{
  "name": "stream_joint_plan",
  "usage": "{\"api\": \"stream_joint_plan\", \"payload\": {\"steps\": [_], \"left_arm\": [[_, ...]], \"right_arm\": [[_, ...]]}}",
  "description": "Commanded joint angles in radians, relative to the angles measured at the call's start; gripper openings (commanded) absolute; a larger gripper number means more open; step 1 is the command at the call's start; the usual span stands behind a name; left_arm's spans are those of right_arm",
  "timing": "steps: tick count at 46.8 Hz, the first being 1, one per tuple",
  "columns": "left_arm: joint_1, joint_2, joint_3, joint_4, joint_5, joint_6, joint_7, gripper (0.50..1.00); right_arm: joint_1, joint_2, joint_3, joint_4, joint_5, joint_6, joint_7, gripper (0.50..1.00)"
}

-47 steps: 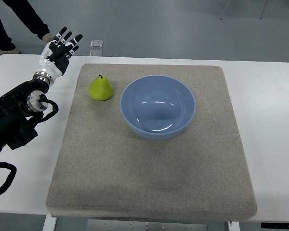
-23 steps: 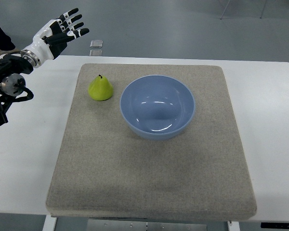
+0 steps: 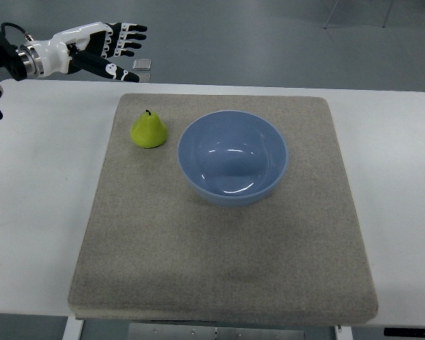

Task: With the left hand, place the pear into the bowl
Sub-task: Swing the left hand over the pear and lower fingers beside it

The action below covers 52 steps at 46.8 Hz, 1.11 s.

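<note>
The robot's left gripper should close on the round body (image 3: pixel 149 134) of the green pear, which stands on the grey mat next to the blue bowl.
A green pear (image 3: pixel 149 131) stands upright on the grey mat (image 3: pixel 219 248), just left of the blue bowl (image 3: pixel 232 157). The bowl is empty. My left hand (image 3: pixel 117 48) is raised at the top left, beyond the table's far edge, with its fingers spread and holding nothing. It is up and to the left of the pear, well apart from it. The right arm is out of view.
The mat lies on a white table (image 3: pixel 35 212). Two small square objects (image 3: pixel 142 68) lie on the floor beyond the table's far edge, near my left hand.
My left arm has swung up and to the right; the hand has turned from pointing away to pointing right, toward the space above the pear. The pear and bowl have not moved.
</note>
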Motion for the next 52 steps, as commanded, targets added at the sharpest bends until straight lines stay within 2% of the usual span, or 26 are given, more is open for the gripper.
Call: {"api": "stream_joint_plan", "payload": {"steps": [1, 6, 16, 30, 39, 48, 52], "left_arm": [[-0.019, 0.036, 0.001, -0.084, 0.095, 0.001, 0.0, 0.988], [-0.034, 0.057, 0.001, -0.15, 0.245, 0.001, 0.0, 0.986], [-0.068, 0.056, 0.001, -0.172, 0.529, 0.002, -0.014, 0.981], [-0.06, 0.068, 0.041, -0.312, 0.728, 0.014, -0.029, 0.973], [-0.054, 0.06, 0.05, -0.302, 0.874, 0.096, -0.053, 0.971], [-0.059, 0.053, 0.113, -0.302, 0.885, 0.11, -0.053, 0.971], [-0.059, 0.051, 0.156, -0.298, 0.911, 0.16, -0.053, 0.971]], "right_arm": [[0.0, 0.0, 0.0, 0.0, -0.001, 0.0, 0.0, 0.924], [0.0, 0.0, 0.0, -0.001, -0.001, 0.0, 0.0, 0.924], [0.0, 0.0, 0.0, 0.0, -0.001, 0.0, 0.0, 0.924], [0.0, 0.0, 0.0, 0.0, 0.0, 0.0, 0.0, 0.924], [0.0, 0.0, 0.0, 0.0, -0.001, 0.0, 0.0, 0.924], [0.0, 0.0, 0.0, 0.0, -0.001, 0.0, 0.0, 0.924], [0.0, 0.0, 0.0, 0.0, 0.0, 0.0, 0.0, 0.924]]}}
